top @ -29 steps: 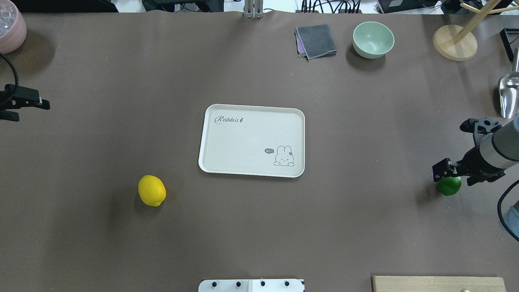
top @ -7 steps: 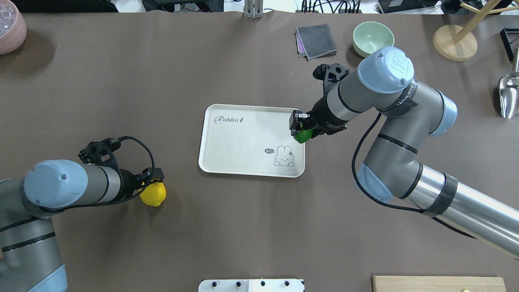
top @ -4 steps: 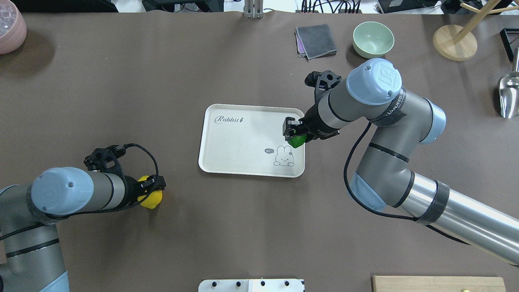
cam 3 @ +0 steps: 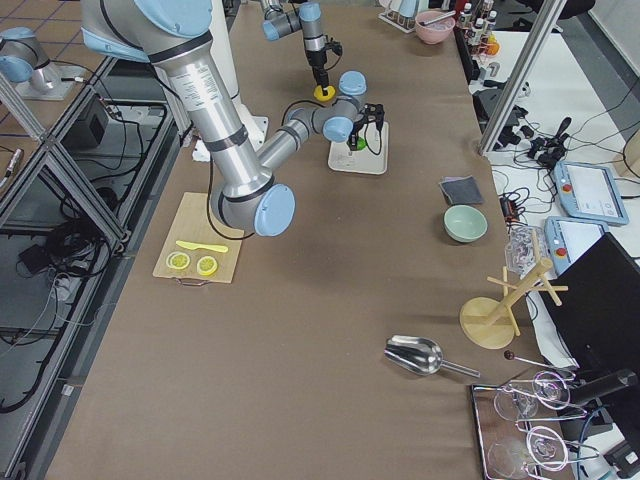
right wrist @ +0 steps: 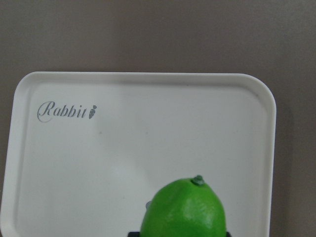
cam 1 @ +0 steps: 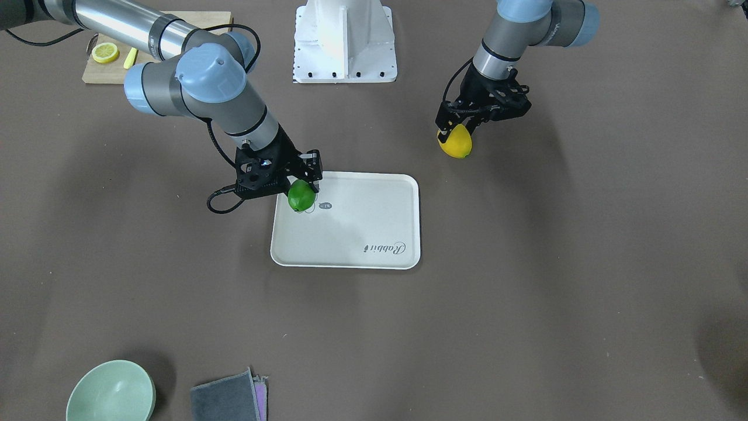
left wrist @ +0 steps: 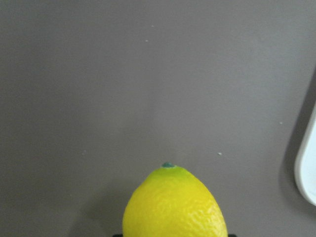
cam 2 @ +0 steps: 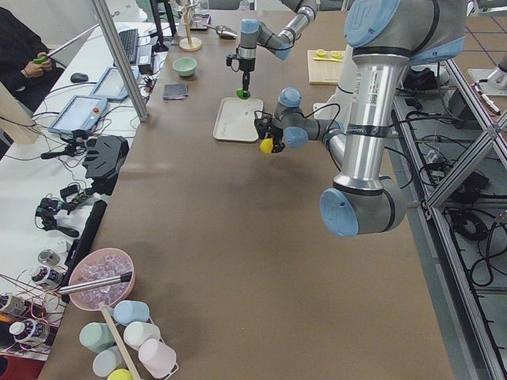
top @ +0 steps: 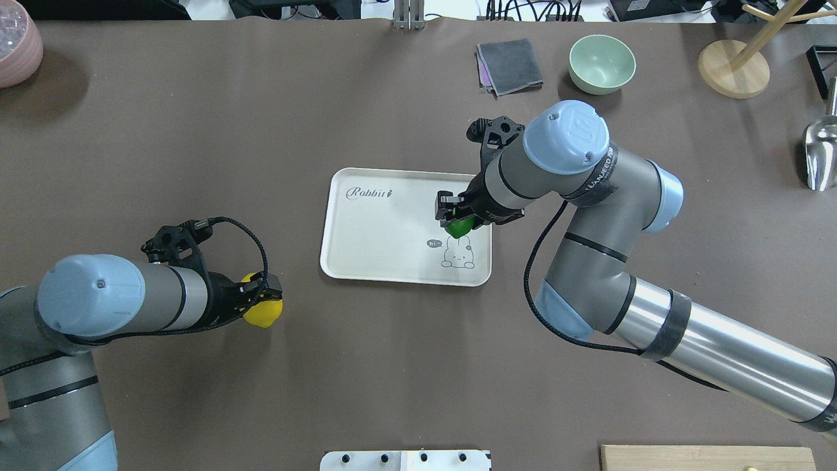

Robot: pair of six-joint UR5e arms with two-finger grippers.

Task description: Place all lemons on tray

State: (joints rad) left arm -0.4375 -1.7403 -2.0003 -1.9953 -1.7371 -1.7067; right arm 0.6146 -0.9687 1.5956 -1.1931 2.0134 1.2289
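My left gripper will set the yellow lemon on the tray between the Rabbit lettering and the tray's rim [cam 1: 395, 200] by my base.
The yellow lemon [top: 263, 314] is in my left gripper [top: 259, 303], which is shut on it left of the tray; it fills the bottom of the left wrist view [left wrist: 175, 205] with bare table beyond. The green lemon [top: 458, 226] is in my right gripper [top: 455, 220], shut on it over the right part of the off-white "Rabbit" tray [top: 379, 229], by the rabbit drawing. In the front view the green lemon [cam 1: 301, 196] hangs over the tray's [cam 1: 362, 225] corner and the yellow lemon [cam 1: 456, 143] is held apart from it. The right wrist view shows the green lemon [right wrist: 183, 207] above the tray [right wrist: 123, 148].
A green bowl [top: 601, 63], a grey cloth [top: 509, 65] and a wooden stand [top: 732, 69] stand at the far right. A metal scoop [top: 820, 157] lies at the right edge. A pink bowl [top: 16, 46] is far left. A cutting board [cam 1: 105, 67] with lemon slices is beside the robot's base.
My right gripper has carried the green lemon from the table's right side leftward over the tray. My left gripper came in, closed on the yellow lemon and has moved it a little right.
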